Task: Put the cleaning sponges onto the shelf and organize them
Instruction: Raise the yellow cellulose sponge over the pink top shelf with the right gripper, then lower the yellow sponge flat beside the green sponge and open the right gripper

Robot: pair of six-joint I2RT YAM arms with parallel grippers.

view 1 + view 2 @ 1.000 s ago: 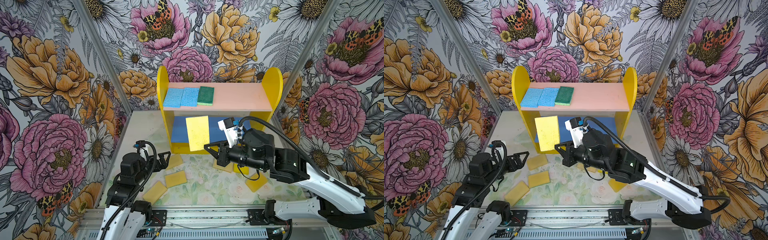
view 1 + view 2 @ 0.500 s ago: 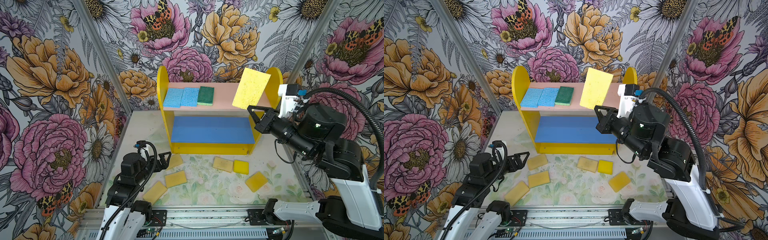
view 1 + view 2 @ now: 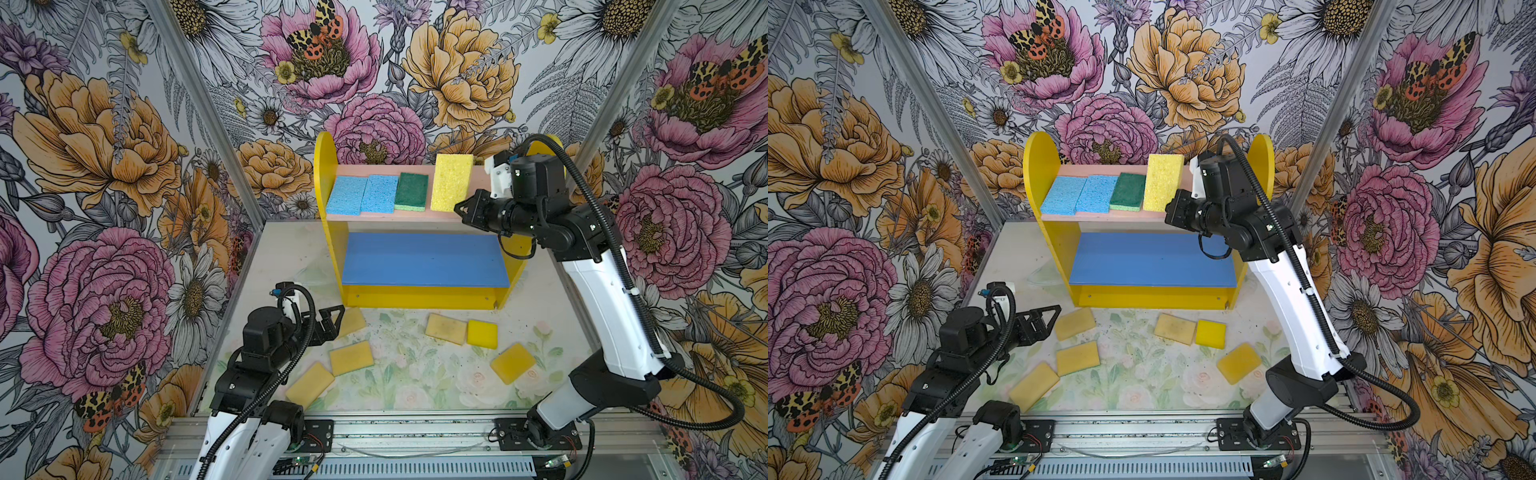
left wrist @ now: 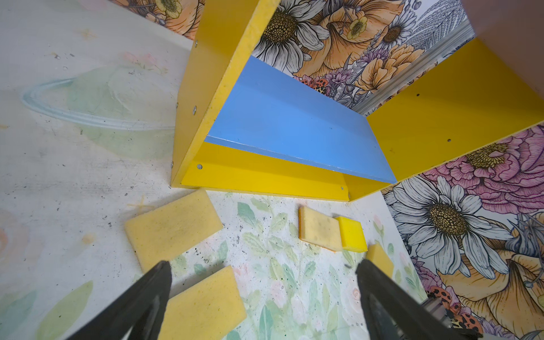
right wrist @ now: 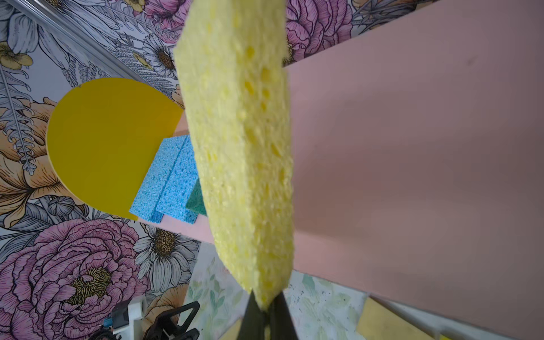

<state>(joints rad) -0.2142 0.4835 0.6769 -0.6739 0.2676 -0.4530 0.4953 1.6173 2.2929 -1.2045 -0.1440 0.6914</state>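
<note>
The porous pale yellow sponge, now on edge over the pink board, will be let go by my right gripper on the pink board (image 3: 449, 197) (image 5: 252, 190) beside the green sponge.
The shelf (image 3: 328, 174) stands at the back, and its pink upper board (image 3: 374, 217) bears two light blue sponges (image 3: 345, 201) (image 3: 379, 193) and a dark green one (image 3: 411, 191). My right gripper (image 3: 459, 208) is shut on one end of the porous pale yellow sponge (image 3: 451, 182), which stands on edge over the pink board right of the green sponge. In the right wrist view this sponge (image 5: 238, 147) rises from the gripper (image 5: 265, 306). My left gripper (image 3: 332, 322) hangs open and empty, low at the front left beside a tan sponge (image 3: 353, 321).
The blue lower board (image 3: 424, 259) is bare. Tan sponges (image 3: 351, 357) (image 3: 309, 384) (image 3: 445, 328) (image 3: 512, 362) and a small bright yellow one (image 3: 482, 333) lie scattered on the floral table in front of the shelf. Patterned walls close in on both sides.
My right arm lifted the pale yellow sponge from in front of the lower board up to the right, then left over the pink board beside the green sponge. The left arm stayed still.
</note>
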